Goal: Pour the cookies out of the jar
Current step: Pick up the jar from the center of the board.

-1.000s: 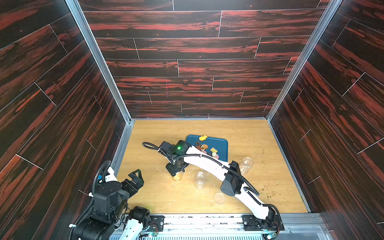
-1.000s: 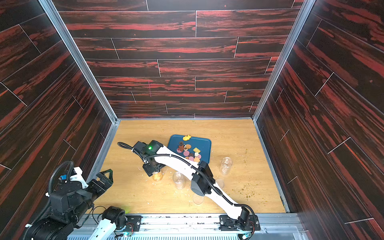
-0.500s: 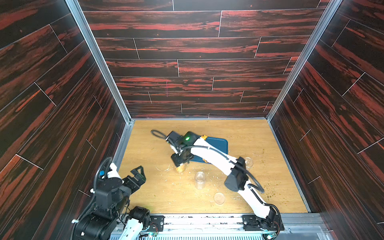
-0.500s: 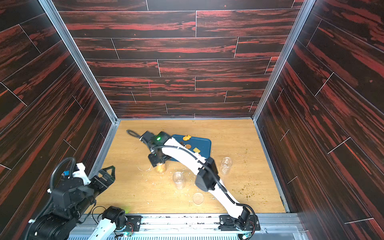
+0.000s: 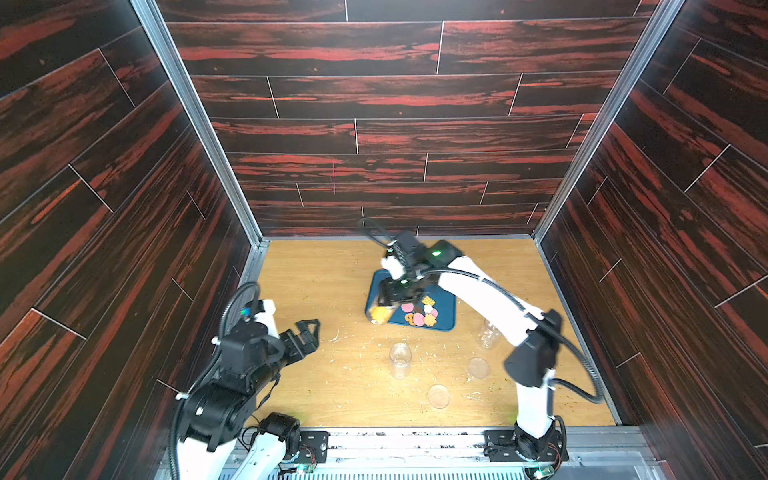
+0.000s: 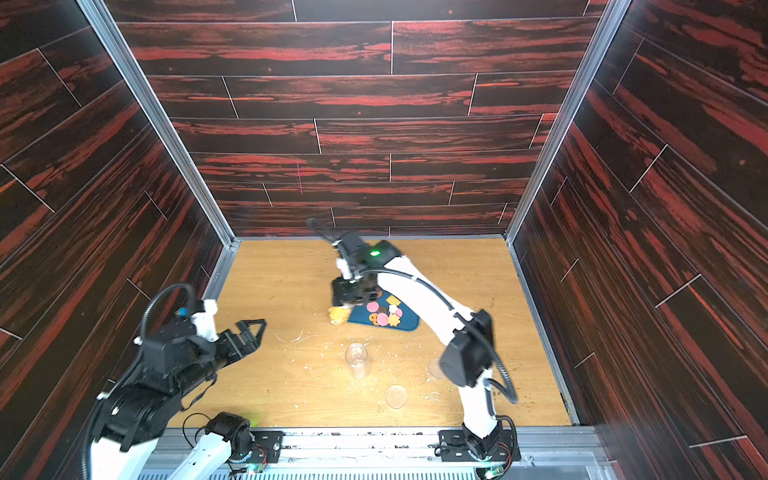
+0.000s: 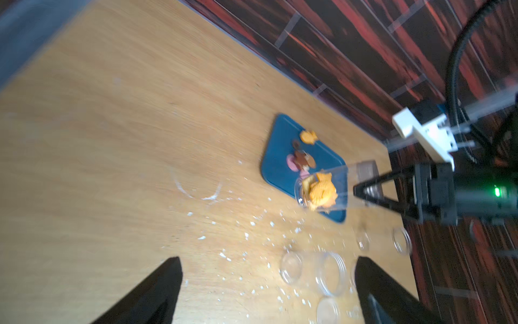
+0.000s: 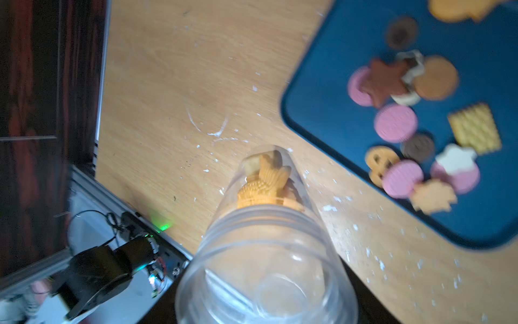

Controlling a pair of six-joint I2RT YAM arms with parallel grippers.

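Next, my left gripper grabs the closed end (image 5: 377,315) (image 7: 312,194) of the tilted clear jar, where the orange cookies lie.
In both top views my right gripper (image 5: 395,293) (image 6: 353,296) is shut on a clear jar (image 5: 380,313) (image 6: 340,314) over the left edge of the blue tray (image 5: 442,326) (image 6: 409,325). The jar (image 8: 266,252) is tilted, with its threaded mouth toward the wrist and its base pointing away. A few orange cookies (image 8: 265,185) (image 7: 322,193) lie at that closed end. Several pink, brown, yellow and white cookies (image 8: 395,123) (image 5: 419,316) lie on the tray (image 8: 322,98). My left gripper (image 5: 309,332) (image 7: 267,262) is open above the table's front left, with nothing in it.
An empty clear jar (image 5: 400,359) (image 7: 330,272) stands in front of the tray, and another one (image 5: 488,332) stands beside the right arm. Two clear lids (image 5: 478,368) (image 5: 438,397) lie near the front. Pale crumbs (image 5: 428,357) are scattered over the wooden table. Dark walls close in three sides.
My right arm has carried the jar up and to the right, from the table left of the tray to over the tray's left edge. The left arm has clearly shifted too.
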